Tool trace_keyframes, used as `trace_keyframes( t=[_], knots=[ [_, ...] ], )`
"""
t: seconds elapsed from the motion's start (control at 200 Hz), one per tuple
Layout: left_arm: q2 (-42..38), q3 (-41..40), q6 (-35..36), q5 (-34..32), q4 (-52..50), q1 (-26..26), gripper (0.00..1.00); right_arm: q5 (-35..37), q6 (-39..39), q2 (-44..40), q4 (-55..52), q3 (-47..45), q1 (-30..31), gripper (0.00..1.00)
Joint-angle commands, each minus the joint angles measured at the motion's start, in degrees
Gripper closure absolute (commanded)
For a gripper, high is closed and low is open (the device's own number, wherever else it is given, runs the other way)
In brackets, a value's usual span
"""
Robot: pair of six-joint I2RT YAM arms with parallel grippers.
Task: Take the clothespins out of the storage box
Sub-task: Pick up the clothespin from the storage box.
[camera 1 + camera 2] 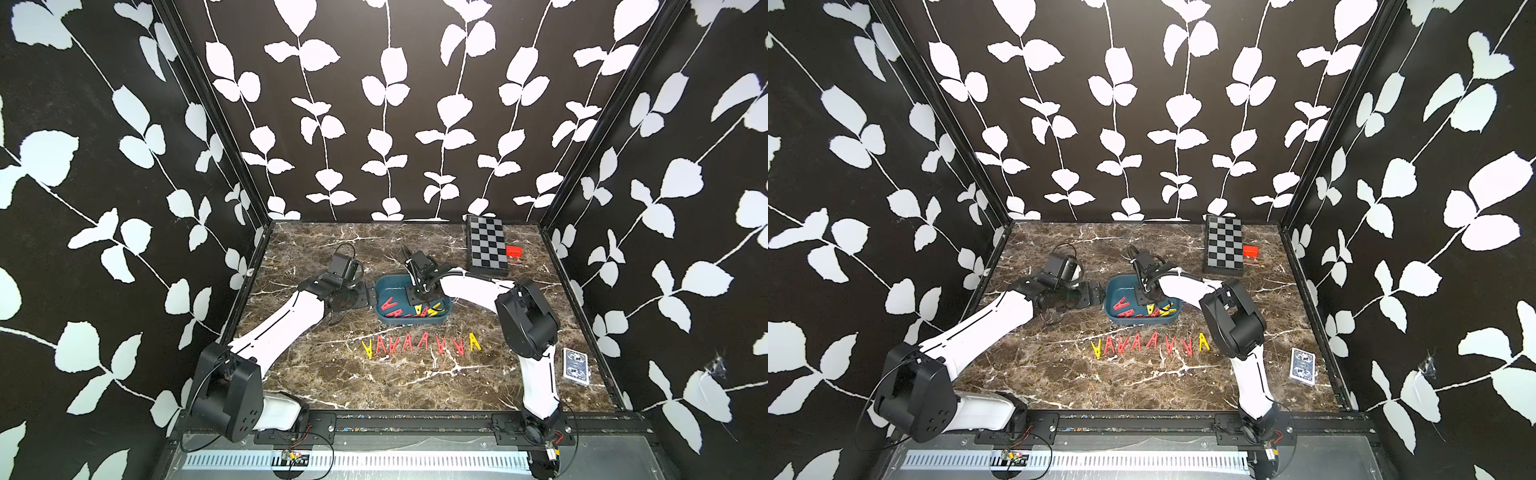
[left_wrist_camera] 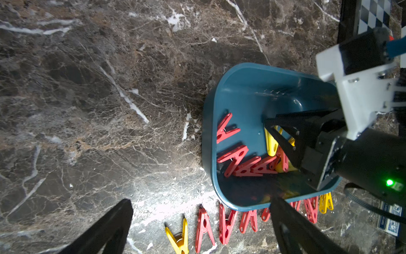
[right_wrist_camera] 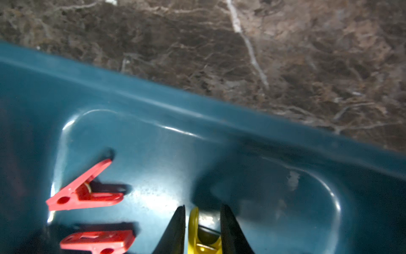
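Note:
Next, my right gripper closes and pinches a single leg [image 3: 193, 228] before lifting the yellow clothespin out, because its fingers are around only one of the clothespin's legs.
The dark teal storage box [image 1: 384, 284] [image 1: 1112, 289] sits mid-table. Several red and yellow clothespins [image 1: 391, 306] [image 2: 240, 165] lie inside it. My right gripper [image 1: 419, 297] [image 3: 203, 209] reaches down into the box, its jaws still slightly open on either side of one leg of a yellow clothespin [image 3: 194, 226] [image 2: 271, 143]. Two red clothespins [image 3: 87, 191] lie on the box floor beside it. My left gripper [image 1: 371, 296] [image 2: 201, 201] is wide open next to the box's left end, holding nothing. Several more clothespins [image 1: 419, 343] [image 1: 1152, 344] [image 2: 204, 226] stand in a row on the table in front of the box.
A black-and-grey checkerboard box [image 1: 486, 245] lies at the back right with a small red block [image 1: 514, 251] beside it. A deck of cards [image 1: 575, 365] lies at the right edge to the right of my right arm. Patterned walls close in three sides.

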Motion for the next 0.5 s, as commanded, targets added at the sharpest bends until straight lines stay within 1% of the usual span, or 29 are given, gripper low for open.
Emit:
trace_keyframes(
  t=[0.0, 0.165, 0.325, 0.495],
  knots=[
    [0.23, 0.75, 0.94, 1.57, 0.42, 0.28, 0.01, 0.64, 0.32, -0.92, -0.89, -0.29, -0.08, 0.72],
    [0.1, 0.6, 0.8, 1.83, 0.27, 0.27, 0.01, 0.11, 0.28, -0.95, -0.5, -0.95, -0.18, 0.72],
    [0.18, 0.56, 0.8, 1.7, 0.28, 0.26, 0.01, -2.92, 0.55, -0.04, -0.49, -0.34, -0.05, 0.72],
    [-0.03, 0.3, 0.63, 1.7, 0.41, 0.26, 0.01, -1.86, 1.51, 0.86, -1.22, 0.1, 0.88, 0.74]
  ],
)
